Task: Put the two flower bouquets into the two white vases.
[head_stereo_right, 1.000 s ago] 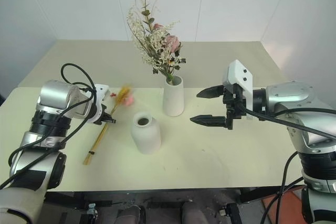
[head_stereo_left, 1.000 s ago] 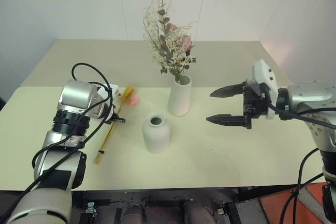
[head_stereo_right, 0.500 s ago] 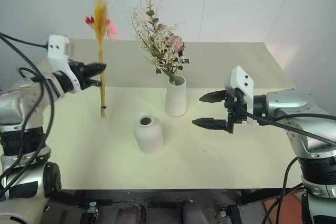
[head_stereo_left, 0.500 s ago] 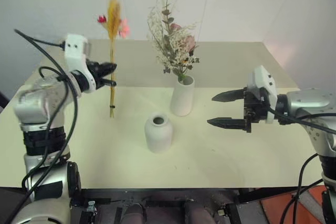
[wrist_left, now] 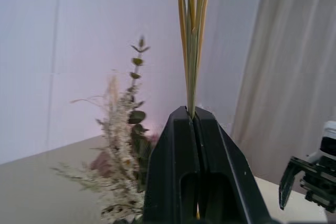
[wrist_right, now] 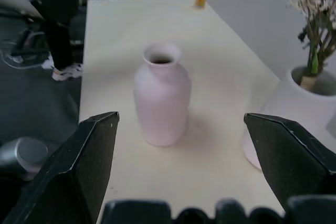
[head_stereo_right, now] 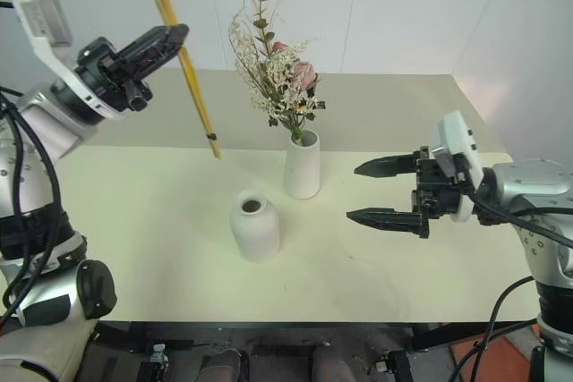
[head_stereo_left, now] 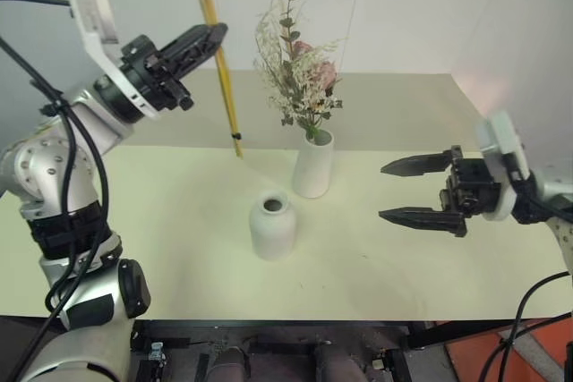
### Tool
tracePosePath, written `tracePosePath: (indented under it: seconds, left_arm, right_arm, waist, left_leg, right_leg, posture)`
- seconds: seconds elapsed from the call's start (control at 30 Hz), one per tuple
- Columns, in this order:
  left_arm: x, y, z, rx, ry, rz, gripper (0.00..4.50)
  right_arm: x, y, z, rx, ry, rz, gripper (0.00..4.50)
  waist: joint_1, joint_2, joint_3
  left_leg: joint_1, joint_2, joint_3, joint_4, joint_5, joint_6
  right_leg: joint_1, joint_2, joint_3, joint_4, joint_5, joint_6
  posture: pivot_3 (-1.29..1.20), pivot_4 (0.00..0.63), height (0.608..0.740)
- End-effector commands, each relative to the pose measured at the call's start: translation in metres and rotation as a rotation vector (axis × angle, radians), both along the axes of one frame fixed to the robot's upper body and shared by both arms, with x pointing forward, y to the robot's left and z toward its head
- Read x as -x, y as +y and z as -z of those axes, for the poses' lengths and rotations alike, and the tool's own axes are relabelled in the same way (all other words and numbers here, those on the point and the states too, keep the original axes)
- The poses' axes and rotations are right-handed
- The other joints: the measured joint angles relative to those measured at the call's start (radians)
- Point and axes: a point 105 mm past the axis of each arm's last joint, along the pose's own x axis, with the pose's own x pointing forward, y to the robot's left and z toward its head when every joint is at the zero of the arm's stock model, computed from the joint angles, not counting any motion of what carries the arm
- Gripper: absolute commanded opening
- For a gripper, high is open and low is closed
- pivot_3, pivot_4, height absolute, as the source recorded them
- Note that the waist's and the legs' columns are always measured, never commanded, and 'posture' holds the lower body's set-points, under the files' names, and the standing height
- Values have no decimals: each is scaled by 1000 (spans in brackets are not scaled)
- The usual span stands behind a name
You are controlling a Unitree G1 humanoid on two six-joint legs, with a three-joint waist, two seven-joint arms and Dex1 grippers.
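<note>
My left gripper has the golden-yellow bouquet. It will let go of the bouquet in the opening of the squat white vase [head_stereo_left: 273, 205].
My left gripper [head_stereo_left: 218, 35] is raised high on the left and shut on the straw stems of the slim golden-yellow bouquet [head_stereo_left: 221, 78]. The stems hang slanted in the air, with their tied end [head_stereo_left: 238, 138] above the table, left of the tall vase; the plume runs out of view at the top. In the left wrist view the stems [wrist_left: 191, 35] rise from between the closed fingers [wrist_left: 178, 145]. The bushy cream-and-pink bouquet [head_stereo_left: 300, 78] stands in the tall white vase [head_stereo_left: 313, 164]. The squat white vase [head_stereo_left: 272, 225] stands in front of it with nothing in it. My right gripper [head_stereo_left: 383, 191] hovers open to the right, pointing at the vases.
The pale yellow table [head_stereo_left: 430, 105] stretches wide around the vases, against white walls. In the right wrist view the squat vase [wrist_right: 161, 95] stands between my open fingers [wrist_right: 79, 171], the tall vase [wrist_right: 294, 114] beside it.
My left gripper has lifted the yellow bouquet from the table, swung it upright and carried it higher and rightward; its plume has left the view. The right gripper drew back slightly to the right.
</note>
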Motion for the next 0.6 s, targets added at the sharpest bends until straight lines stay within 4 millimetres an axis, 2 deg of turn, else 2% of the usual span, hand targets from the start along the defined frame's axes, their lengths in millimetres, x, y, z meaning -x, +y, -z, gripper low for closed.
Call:
tracePosePath:
  seconds: [0.03,0.37,0.6]
  left_arm:
    - [15,-14,-14,11,-85,78,13]
    - [19,-42,-3,-12,-76,206,13]
    - [24,-47,7,-65,-62,264,13]
  right_arm:
    - [10,0,-14,-20,-70,-35,4500]
    - [14,1,-15,-30,-68,-47,4500]
    - [15,1,-14,-26,-70,-28,4500]
  waist:
    - [-1,0,0]
    - [-1,0,0]
    - [-2,0,0]
  left_leg:
    - [0,0,0,0,0,0]
    - [0,0,0,0,0,0]
    - [0,0,0,0,0,0]
  right_leg:
    - [0,0,0,0,0,0]
    - [0,0,0,0,0,0]
    - [0,0,0,0,0,0]
  posture:
    - [0,150,740]
    - [0,150,740]
    - [0,150,740]
